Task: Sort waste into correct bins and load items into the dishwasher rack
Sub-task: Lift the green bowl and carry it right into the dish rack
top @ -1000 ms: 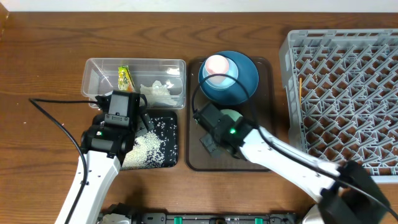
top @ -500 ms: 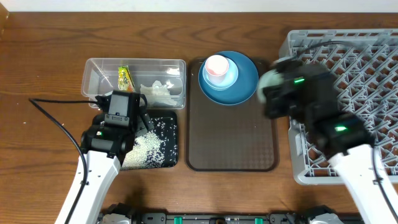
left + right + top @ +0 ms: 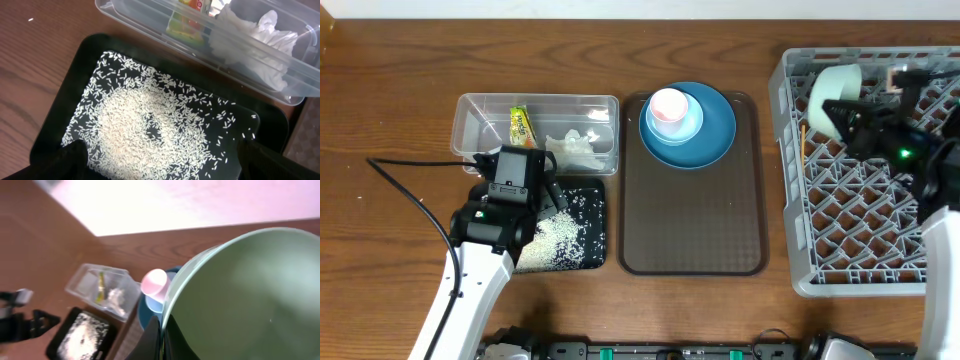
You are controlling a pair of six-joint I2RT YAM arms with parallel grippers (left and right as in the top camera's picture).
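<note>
The robot's right gripper needs to set the mint-green bowl, now tilted on edge over the rack, down in the grey rack's far corner [image 3: 820, 103] beside the wooden chopstick.
My right gripper [image 3: 853, 106] is shut on the rim of the mint-green bowl [image 3: 837, 87], holding it tilted on edge over the far left corner of the grey dishwasher rack [image 3: 798, 230]. In the right wrist view the bowl [image 3: 250, 295] fills the lower right part of the frame, its rim pinched at the right gripper [image 3: 162, 341]. My left gripper [image 3: 170, 172] hangs open over the rice [image 3: 150, 130] spread in the black tray [image 3: 85, 55]. The clear container [image 3: 470, 110] holds the yellow-green wrapper [image 3: 521, 125] and the white tissue [image 3: 570, 148]. The pink cup [image 3: 669, 103] sits in the light blue bowl [image 3: 687, 127] on the dark blue plate [image 3: 722, 135].
The plate stack stands at the far end of the brown serving tray [image 3: 690, 220]. A thin wooden chopstick [image 3: 803, 148] lies along the rack's left side. A black cable [image 3: 410, 190] trails across the table left of my left arm.
My right arm has carried the mint-green bowl from the brown tray rightward and up to the rack's far left corner. The left arm has not moved.
</note>
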